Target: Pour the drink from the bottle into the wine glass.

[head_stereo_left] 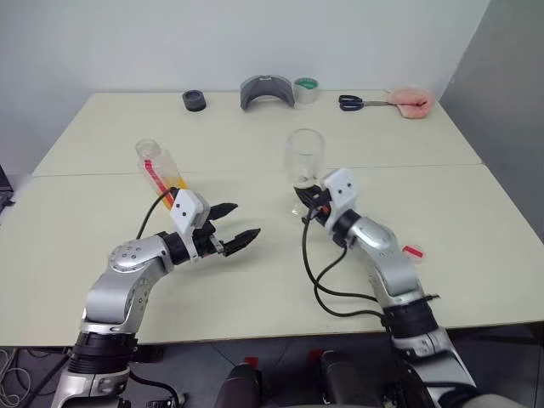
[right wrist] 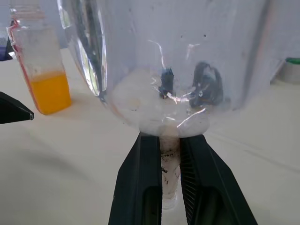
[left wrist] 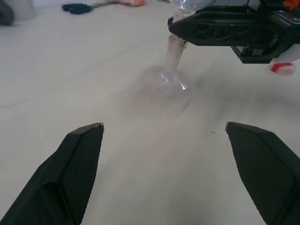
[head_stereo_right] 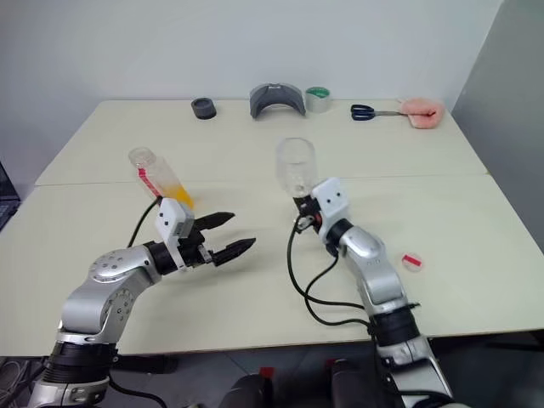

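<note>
Next, I set the wine glass on the bare table just this side of the seam (head_stereo_left: pixel 270 206), nearer the bottle, with my right gripper.
The bottle (head_stereo_left: pixel 158 168) stands uncapped and upright on the left of the table, with the orange drink (right wrist: pixel 49 91) low inside it and a red label strip down its side. The empty wine glass (head_stereo_left: pixel 304 155) is upright at the table's middle. My right gripper (right wrist: pixel 169 161) is shut on its stem just under the bowl, and its foot (left wrist: pixel 164 84) is at or just above the table top. In front of the bottle, my left gripper (head_stereo_left: pixel 236 223) is open and holds nothing, pointing toward the glass. Its fingertips (left wrist: pixel 93 133) stand wide apart.
A red cap (head_stereo_left: pixel 413 252) lies on the table to the right of my right arm. Along the far edge are a black roll (head_stereo_left: pixel 194 100), a grey curved piece (head_stereo_left: pixel 266 91), a tape roll (head_stereo_left: pixel 306 89), scissors (head_stereo_left: pixel 361 103) and a pink object (head_stereo_left: pixel 412 102).
</note>
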